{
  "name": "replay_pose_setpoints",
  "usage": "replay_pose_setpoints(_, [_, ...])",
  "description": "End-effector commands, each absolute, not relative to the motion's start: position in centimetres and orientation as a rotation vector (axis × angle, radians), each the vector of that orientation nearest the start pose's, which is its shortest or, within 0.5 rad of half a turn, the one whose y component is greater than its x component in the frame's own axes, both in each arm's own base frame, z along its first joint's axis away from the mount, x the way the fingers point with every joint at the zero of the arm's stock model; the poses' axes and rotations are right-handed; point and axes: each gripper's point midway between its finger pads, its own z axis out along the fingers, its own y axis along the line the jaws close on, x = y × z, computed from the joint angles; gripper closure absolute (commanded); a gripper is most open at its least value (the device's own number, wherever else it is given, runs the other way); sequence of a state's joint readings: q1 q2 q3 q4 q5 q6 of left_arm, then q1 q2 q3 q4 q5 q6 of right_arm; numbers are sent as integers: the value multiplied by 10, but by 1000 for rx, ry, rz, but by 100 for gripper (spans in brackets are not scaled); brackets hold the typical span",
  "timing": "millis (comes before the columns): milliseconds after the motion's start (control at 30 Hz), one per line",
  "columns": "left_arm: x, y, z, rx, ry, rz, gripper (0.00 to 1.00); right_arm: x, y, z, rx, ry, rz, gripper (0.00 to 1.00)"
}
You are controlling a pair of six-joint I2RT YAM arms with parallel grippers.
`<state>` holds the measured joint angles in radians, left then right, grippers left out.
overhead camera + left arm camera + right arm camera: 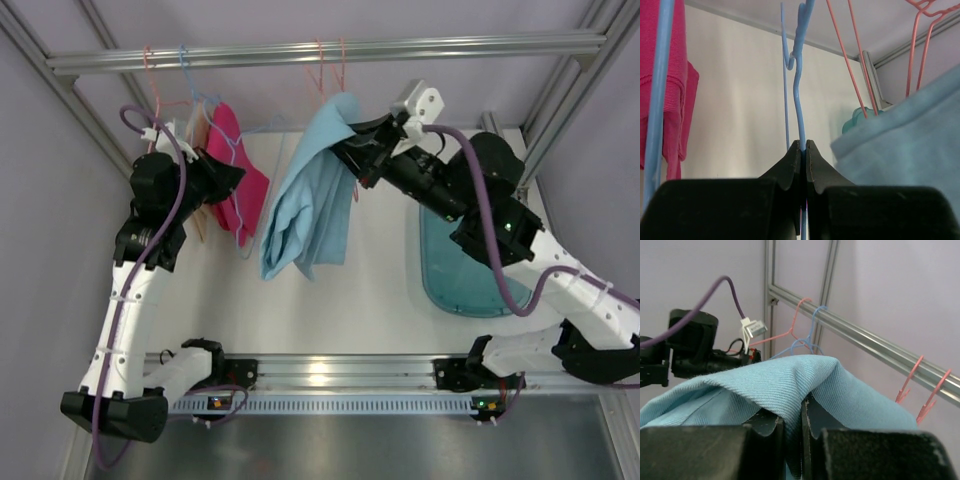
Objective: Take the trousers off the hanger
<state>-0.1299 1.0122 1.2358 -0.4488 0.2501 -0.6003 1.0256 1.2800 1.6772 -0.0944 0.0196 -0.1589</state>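
The robot's right gripper should set the light blue trousers down in the teal tray [468, 247] on the table.
The light blue trousers [310, 205] hang in the air below the rail, pinched at their top edge by my right gripper [352, 130], which is shut on the cloth [790, 385]. The magenta-pink trousers [235, 165] hang on a hanger at the left. My left gripper [232, 172] is shut on a blue wire hanger [799, 100]. In the left wrist view the pink trousers [677, 90] hang at the left and the blue trousers [905, 145] at the right.
A metal rail [330, 52] crosses the back with pink and blue wire hangers [325, 62] hooked on it. A teal tray [460, 270] lies on the table at the right. Frame posts stand at both back corners.
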Motion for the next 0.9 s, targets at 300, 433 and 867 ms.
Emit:
replay_pose_setpoints(300, [309,-120,369,-133,1829,-785,100,117,264,622,-765,706,906,100])
replay_pose_setpoints(433, [306,-127,379,-43,1809,-802,100,120,249,601,-782,755,847,100])
replay_pose_setpoints(867, [316,-139,392,50,1774,-811,100,137,120,587,-436,880,562,100])
